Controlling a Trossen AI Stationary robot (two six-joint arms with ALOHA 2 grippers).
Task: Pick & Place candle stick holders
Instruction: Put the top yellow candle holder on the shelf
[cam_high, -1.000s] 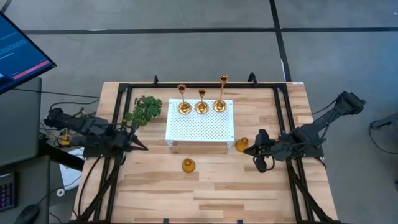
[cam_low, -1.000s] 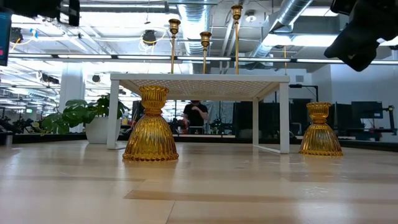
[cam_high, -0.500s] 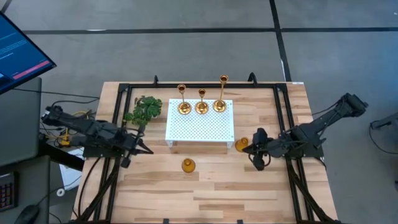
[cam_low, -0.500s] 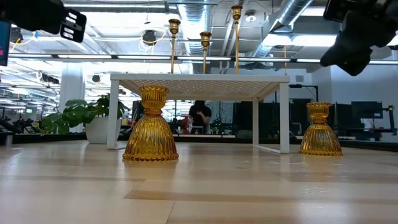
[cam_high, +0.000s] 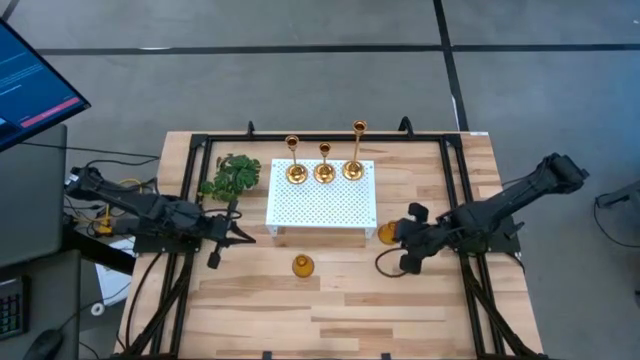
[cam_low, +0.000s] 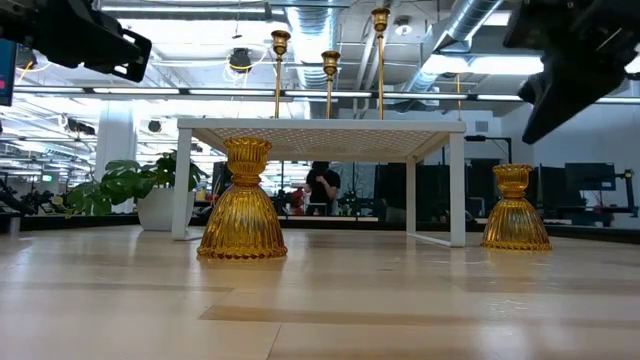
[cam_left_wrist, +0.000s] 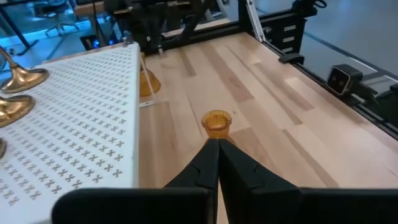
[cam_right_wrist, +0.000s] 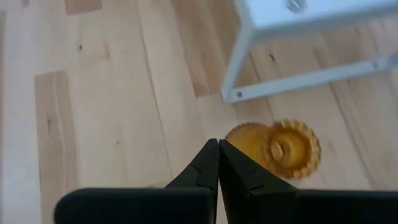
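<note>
The right gripper's fingers are shut and empty beside the amber holder by the shelf's leg, so the robot should open them and pinch that holder's rim (cam_low: 513, 169).
Three slim gold candle stick holders (cam_high: 324, 165) stand on their round bases along the far edge of a white perforated shelf (cam_high: 320, 205). One squat amber holder (cam_high: 302, 265) stands on the table in front of the shelf. A second squat holder (cam_high: 388, 233) stands by the shelf's right front leg. My left gripper (cam_high: 247, 237) is shut and empty, left of the shelf's front corner, and points at the front holder (cam_left_wrist: 216, 122). My right gripper (cam_high: 398, 243) is shut and empty, just right of the second holder (cam_right_wrist: 277, 149), above the table.
A green leafy potted plant stands left of the shelf. A black frame (cam_high: 195, 190) runs along the table's left, far and right sides. Bare wood lies across the near half of the table. A person shows far off in the room (cam_low: 322, 185).
My left gripper has moved toward the table's right, closer to the shelf's front left corner. My right gripper has moved toward the table's left, closer to the squat holder by the shelf's leg. Both have stayed shut. No holder has moved.
</note>
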